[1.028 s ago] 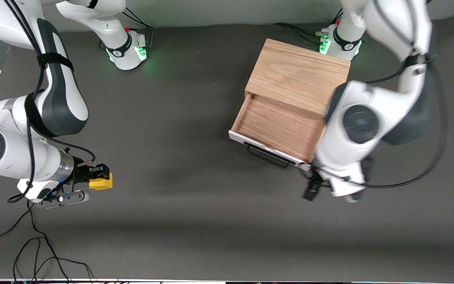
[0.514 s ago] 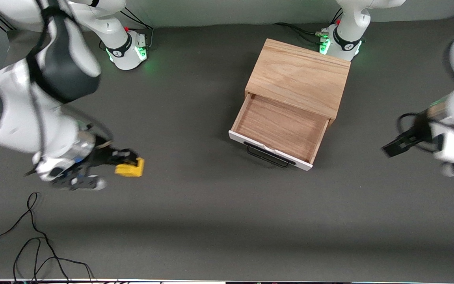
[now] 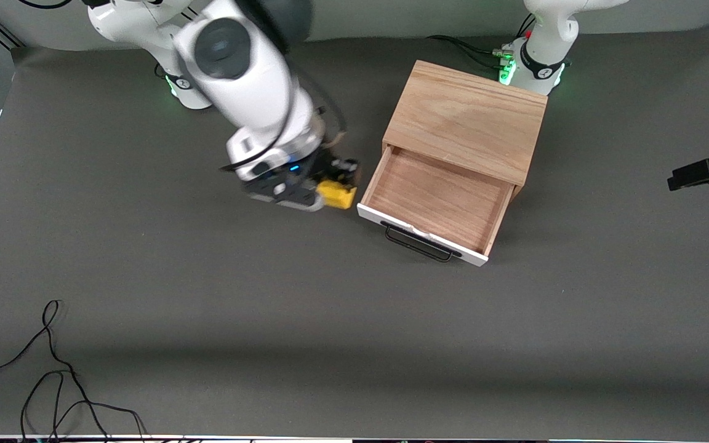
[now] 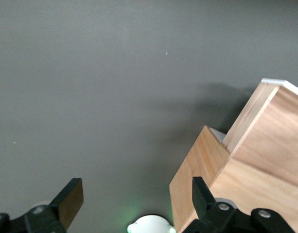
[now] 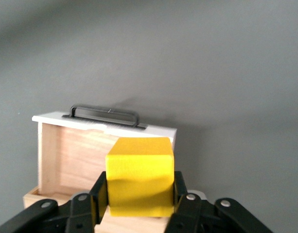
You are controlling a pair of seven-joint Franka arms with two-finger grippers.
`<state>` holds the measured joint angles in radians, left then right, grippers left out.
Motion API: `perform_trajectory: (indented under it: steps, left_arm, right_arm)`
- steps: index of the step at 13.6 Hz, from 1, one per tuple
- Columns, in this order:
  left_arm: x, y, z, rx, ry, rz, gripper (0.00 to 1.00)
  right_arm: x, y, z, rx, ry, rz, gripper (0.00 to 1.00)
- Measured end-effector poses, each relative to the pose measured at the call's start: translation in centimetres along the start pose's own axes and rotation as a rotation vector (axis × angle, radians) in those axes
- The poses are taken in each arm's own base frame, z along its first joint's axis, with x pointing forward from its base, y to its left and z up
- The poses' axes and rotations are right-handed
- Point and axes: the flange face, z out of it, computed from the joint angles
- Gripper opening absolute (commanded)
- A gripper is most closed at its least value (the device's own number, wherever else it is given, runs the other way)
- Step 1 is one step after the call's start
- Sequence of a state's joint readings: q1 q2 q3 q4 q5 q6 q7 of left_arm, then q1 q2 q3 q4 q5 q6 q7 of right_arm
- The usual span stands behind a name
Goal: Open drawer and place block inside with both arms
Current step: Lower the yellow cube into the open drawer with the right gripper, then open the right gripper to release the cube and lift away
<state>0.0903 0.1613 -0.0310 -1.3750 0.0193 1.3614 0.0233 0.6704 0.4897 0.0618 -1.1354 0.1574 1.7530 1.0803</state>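
Observation:
My right gripper will let go of the yellow block on the bare wood bottom of the drawer point(image 3: 414, 195), behind the black handle.
The drawer point(image 3: 434, 200) stands pulled out of the oak cabinet point(image 3: 468, 120), its wood interior bare, its black handle point(image 3: 419, 243) facing the front camera. My right gripper point(image 3: 335, 184) is shut on the yellow block point(image 3: 337, 194) and holds it above the table, just beside the drawer's side wall toward the right arm's end. In the right wrist view the block point(image 5: 139, 174) sits between the fingers, with the drawer point(image 5: 71, 155) and handle point(image 5: 105, 114) past it. My left gripper point(image 3: 693, 174) is open and empty over the table at the left arm's end; its wrist view shows spread fingers point(image 4: 71, 201) and the cabinet point(image 4: 251, 165).
Black cables point(image 3: 53, 369) lie loose on the mat at the near corner of the right arm's end. The green-lit arm bases point(image 3: 183, 92) point(image 3: 530, 64) stand along the table's back edge, the left one right by the cabinet.
My right arm has carried the block from the right arm's end of the table to beside the open drawer. My left arm has swung away from the drawer front to the table's end.

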Motion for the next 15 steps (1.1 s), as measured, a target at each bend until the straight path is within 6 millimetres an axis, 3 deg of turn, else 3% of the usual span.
perform_trajectory:
  steps: [2, 5, 10, 12, 15]
  left_arm:
    - [-1.3, 0.4, -0.1, 0.003, 0.015, 0.047, 1.00]
    - [-3.1, 1.1, 0.0, 0.010, 0.070, 0.066, 1.00]
    - [-3.3, 3.7, 0.8, 0.016, 0.105, 0.074, 1.00]
    - [-3.3, 3.7, 0.8, 0.016, 0.108, 0.072, 1.00]
    - [-3.3, 3.9, 0.7, 0.016, 0.110, 0.074, 1.00]
  right_arm:
    - [-3.4, -2.5, 3.3, -0.007, 0.010, 0.019, 0.34]
    - [-6.5, -5.1, 9.8, -0.025, 0.066, 0.055, 0.34]
    - [-9.0, -6.4, 21.6, -0.073, 0.062, 0.034, 0.34]
    - [-9.1, -6.3, 23.0, -0.087, 0.058, 0.034, 0.34]
    - [-9.2, -6.2, 23.5, -0.092, 0.056, 0.059, 0.36]
